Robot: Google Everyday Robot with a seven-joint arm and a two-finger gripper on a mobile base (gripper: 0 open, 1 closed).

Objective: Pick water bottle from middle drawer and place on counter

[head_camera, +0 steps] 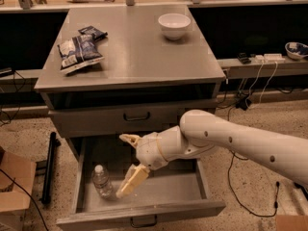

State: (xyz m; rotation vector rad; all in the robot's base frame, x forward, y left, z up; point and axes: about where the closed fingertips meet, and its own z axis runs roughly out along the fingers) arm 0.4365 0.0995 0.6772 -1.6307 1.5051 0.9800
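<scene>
The robot's gripper should close on the upper part of the water bottle [100, 176], near its white cap, to lift it out of the open middle drawer.
The water bottle [101, 181], clear with a white cap, stands upright at the left of the open middle drawer [178, 188]. My gripper [125, 166] reaches down into the drawer just right of the bottle. Its fingers are spread wide: one tan finger [132, 181] points down next to the bottle, the other [129, 139] sits higher up. Nothing is held. The grey counter [134, 52] is the cabinet's top, above the drawers.
A white bowl [174, 25] and snack bags [78, 50] lie on the counter. A shut drawer front with a black handle [136, 116] is above the open drawer. A cardboard box [14, 186] and a black bar [48, 167] are on the floor at left. Cables run at right.
</scene>
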